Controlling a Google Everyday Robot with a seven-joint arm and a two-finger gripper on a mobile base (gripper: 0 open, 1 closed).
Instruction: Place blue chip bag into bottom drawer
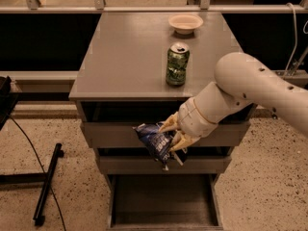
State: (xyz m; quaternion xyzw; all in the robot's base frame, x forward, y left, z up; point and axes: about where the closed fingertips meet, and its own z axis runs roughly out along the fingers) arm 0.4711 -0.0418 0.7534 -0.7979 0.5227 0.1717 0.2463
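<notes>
The robot's gripper will release the blue chip bag around the middle of the open bottom drawer's grey bottom (pixel 171 205).
The blue chip bag (pixel 156 141) is crumpled, dark blue and white, and hangs in front of the cabinet's upper drawer fronts. My gripper (pixel 174 136) is shut on the bag's right side, its pale fingers (pixel 169 124) wrapped around it. My white arm reaches in from the right. The bottom drawer (pixel 163 198) is pulled open below the bag, and its flat grey floor shows with nothing in it.
A green can (pixel 177 64) and a shallow cream bowl (pixel 185 23) stand on the grey cabinet top (pixel 130 52). Two shallower drawers (pixel 110 134) are shut. A black stand leg (pixel 45 186) and cable lie on the speckled floor at left.
</notes>
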